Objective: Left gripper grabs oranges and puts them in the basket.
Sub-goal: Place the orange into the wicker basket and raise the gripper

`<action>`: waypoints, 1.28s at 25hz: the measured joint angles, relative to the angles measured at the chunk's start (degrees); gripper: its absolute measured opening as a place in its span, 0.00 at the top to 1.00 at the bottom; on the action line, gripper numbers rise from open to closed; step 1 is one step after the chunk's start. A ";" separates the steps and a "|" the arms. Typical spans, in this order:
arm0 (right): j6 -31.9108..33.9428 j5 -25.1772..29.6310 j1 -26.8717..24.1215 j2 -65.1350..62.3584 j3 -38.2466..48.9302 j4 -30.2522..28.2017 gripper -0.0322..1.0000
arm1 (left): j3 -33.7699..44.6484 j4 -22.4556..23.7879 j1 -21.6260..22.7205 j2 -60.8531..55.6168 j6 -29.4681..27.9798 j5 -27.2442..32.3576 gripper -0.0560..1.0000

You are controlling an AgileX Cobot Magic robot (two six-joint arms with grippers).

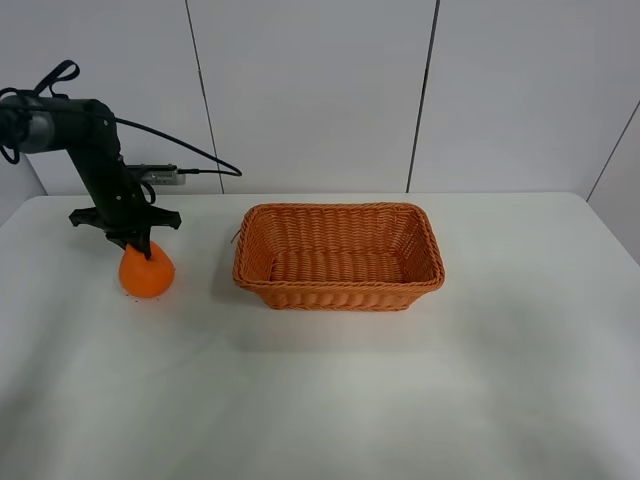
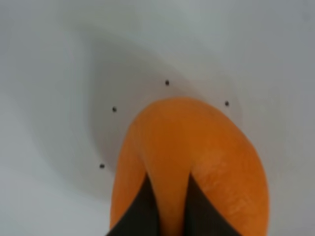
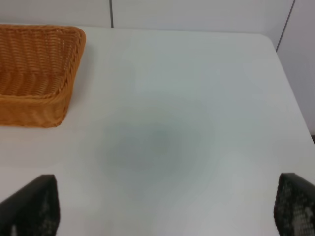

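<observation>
Next, my left gripper releases the orange on the wicker basket's woven bottom, close to the basket's middle [image 1: 319,252].
The orange [image 1: 147,277] rests on the white table at the left, well apart from the wicker basket [image 1: 340,296]. My left gripper [image 1: 139,245] comes down on the orange from above and is shut on its knobbed top. In the left wrist view the two dark fingers [image 2: 140,214] pinch a ridge of the orange [image 2: 197,147], whose underside is at or just above the table. The basket holds nothing. My right gripper [image 3: 167,216] is open and empty over bare table to the right of the basket [image 3: 34,105]; it is out of the exterior high view.
The white table [image 1: 400,400] reaches to a pale panelled wall behind. A black cable [image 1: 180,150] trails from the left arm along the back edge. The table's right edge [image 3: 290,83] shows in the right wrist view.
</observation>
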 joint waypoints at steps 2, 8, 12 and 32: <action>0.00 0.00 0.00 0.00 0.00 0.00 0.30 | -1.57 0.00 0.00 -1.29 -0.08 2.39 0.82; 0.00 0.00 0.00 0.00 0.00 0.00 0.30 | -7.22 0.18 0.07 -7.72 -0.72 6.17 0.82; 0.00 0.00 0.00 0.00 0.00 0.00 0.30 | -9.22 -0.53 0.07 -9.93 -0.90 8.46 0.82; 0.00 0.00 0.00 0.00 0.00 0.00 0.30 | -18.22 -0.89 -27.76 -4.70 -1.51 2.46 0.82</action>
